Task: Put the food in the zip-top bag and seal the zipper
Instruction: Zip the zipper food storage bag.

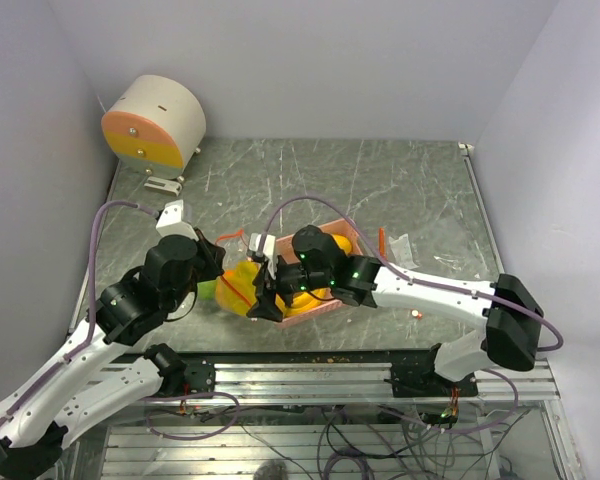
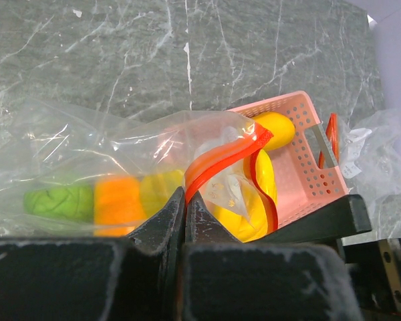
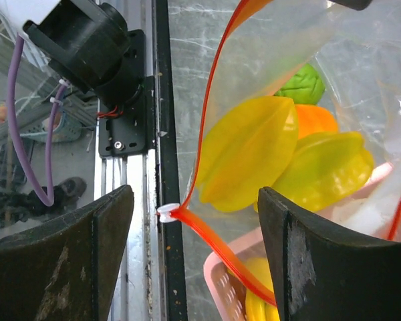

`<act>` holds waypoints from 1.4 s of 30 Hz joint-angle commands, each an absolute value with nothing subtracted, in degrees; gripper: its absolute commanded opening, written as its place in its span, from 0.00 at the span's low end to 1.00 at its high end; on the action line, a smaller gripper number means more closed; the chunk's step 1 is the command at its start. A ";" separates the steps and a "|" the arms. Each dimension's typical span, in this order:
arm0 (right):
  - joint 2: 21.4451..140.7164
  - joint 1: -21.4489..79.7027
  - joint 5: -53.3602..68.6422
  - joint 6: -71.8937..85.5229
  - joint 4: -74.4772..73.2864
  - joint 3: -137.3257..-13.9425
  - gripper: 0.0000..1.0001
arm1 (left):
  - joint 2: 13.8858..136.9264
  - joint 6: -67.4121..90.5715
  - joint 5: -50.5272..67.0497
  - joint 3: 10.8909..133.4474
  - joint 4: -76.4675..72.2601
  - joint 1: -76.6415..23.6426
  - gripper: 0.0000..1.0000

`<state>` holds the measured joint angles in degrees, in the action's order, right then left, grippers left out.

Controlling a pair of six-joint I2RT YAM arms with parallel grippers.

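The red-orange zipper is in my left gripper away from its white slider, so my right gripper will hold the zipper while my left gripper takes the slider end (image 3: 168, 212).
The clear zip-top bag (image 2: 73, 154) lies between my two grippers, partly over the pink basket (image 2: 301, 154). Inside it are a bumpy green ball (image 2: 57, 200), an orange fruit (image 2: 117, 200) and yellow pieces (image 3: 254, 154). My left gripper (image 2: 186, 197) is shut on the red-orange zipper (image 2: 220, 160) at the bag's mouth. My right gripper (image 3: 195, 194) is open, its jaws on either side of the zipper's end with the white slider (image 3: 167, 212), not touching it. Yellow bananas (image 2: 274, 127) lie in the basket. In the top view the left gripper (image 1: 215, 262) and the right gripper (image 1: 270, 290) flank the bag (image 1: 242, 285).
A loose red-orange stick (image 2: 332, 134) and a crumpled clear wrapper (image 2: 367, 147) lie beyond the basket. A round cream and orange drum (image 1: 155, 122) stands at the back left. The table's near edge rail (image 3: 164, 134) runs just beside the right gripper.
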<state>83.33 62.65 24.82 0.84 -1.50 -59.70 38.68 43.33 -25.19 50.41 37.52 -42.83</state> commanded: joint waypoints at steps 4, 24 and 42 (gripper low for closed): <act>86.79 64.05 23.29 2.86 2.50 -60.39 0.73 | 39.68 43.48 -24.11 51.26 34.04 -42.61 0.07; 91.86 63.40 10.13 17.43 -2.69 -72.84 0.00 | 37.30 37.49 -25.36 54.25 40.09 -42.56 0.65; 95.45 53.54 22.99 44.53 6.20 -80.14 0.00 | 30.62 18.19 -12.61 55.64 39.35 -42.58 0.71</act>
